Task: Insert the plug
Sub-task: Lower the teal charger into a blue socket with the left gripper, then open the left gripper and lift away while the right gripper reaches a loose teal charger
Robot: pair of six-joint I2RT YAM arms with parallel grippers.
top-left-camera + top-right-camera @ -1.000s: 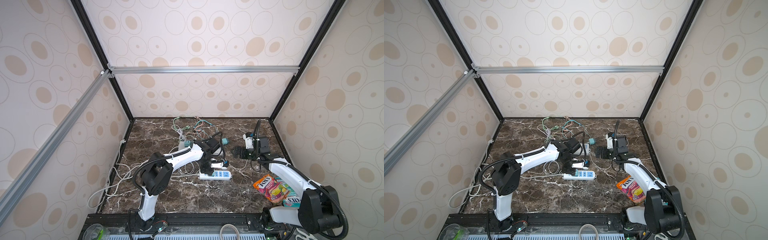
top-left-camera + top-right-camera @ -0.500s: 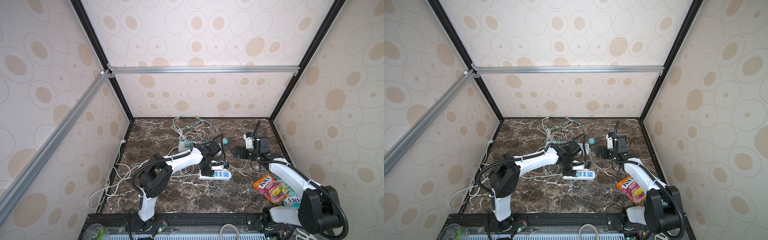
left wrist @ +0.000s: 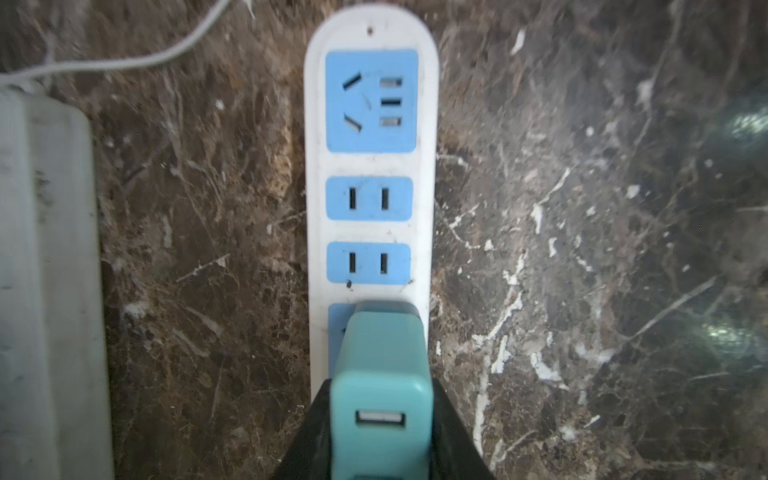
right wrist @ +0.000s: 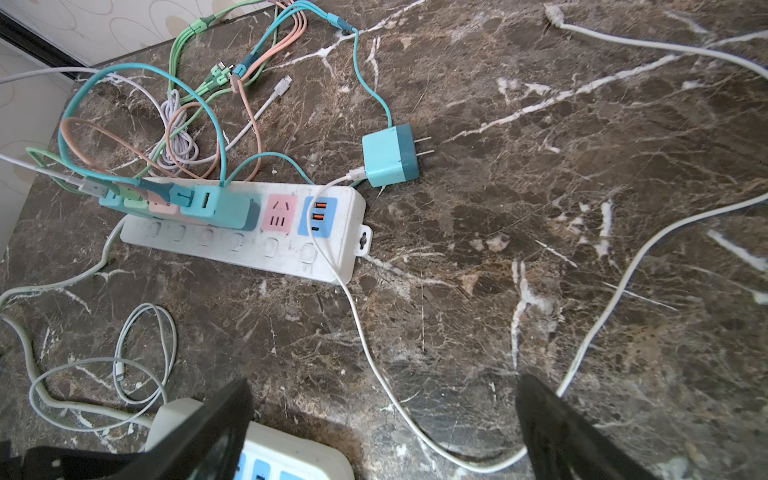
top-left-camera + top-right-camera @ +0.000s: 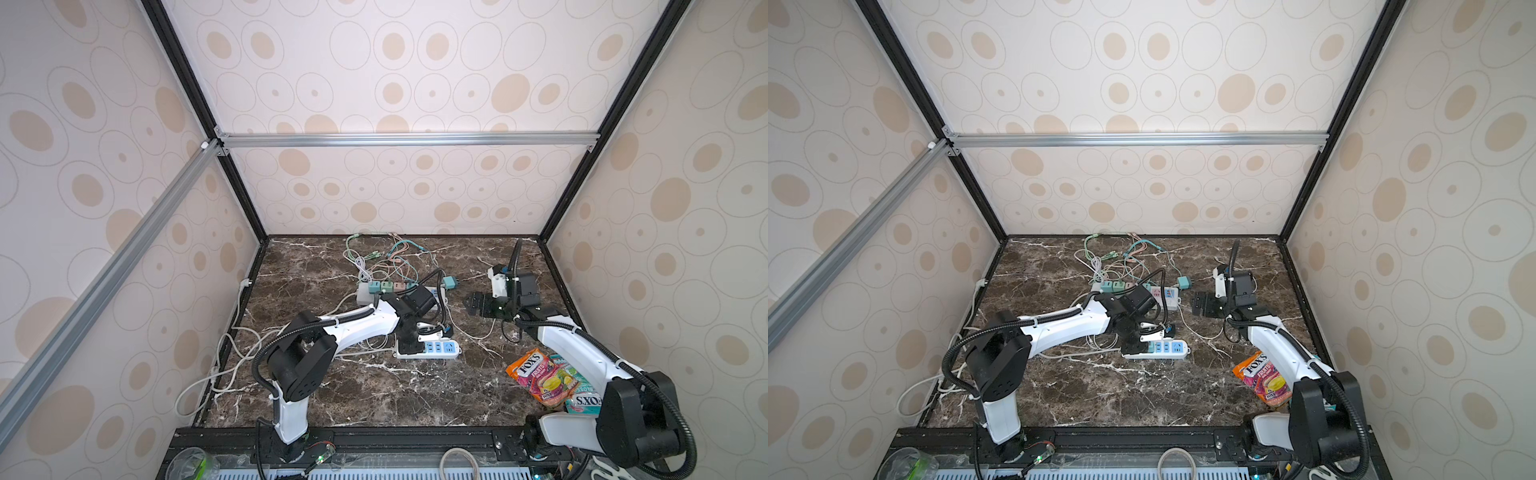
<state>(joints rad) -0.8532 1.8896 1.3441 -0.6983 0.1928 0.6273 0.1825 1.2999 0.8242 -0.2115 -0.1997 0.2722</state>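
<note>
My right gripper closes next on the sides of the loose teal charger (image 5: 449,282) (image 4: 393,156) that lies beside the end of the long white strip.
In the left wrist view a teal plug (image 3: 382,365) with a USB port stands upright on the white power strip (image 3: 316,166) with blue sockets. It covers the socket nearest my left gripper (image 3: 380,386), base against the strip's face, prongs hidden. The black fingers (image 3: 316,419) press both its sides. In both top views the left gripper (image 5: 409,340) (image 5: 1133,343) is low over the strip's left end (image 5: 432,348) (image 5: 1160,348). My right gripper (image 5: 473,302) (image 4: 384,384) hovers open to the right, holding nothing.
A long white strip (image 4: 249,245) carrying several chargers and coloured cables (image 5: 382,257) lies behind. A loose teal charger (image 4: 388,156) lies beside its end. White cords (image 4: 374,353) cross the marble. Candy bags (image 5: 540,376) lie front right.
My left gripper has moved slightly down towards the left end of the blue-socket strip, carrying the teal plug. The right arm has stayed still.
</note>
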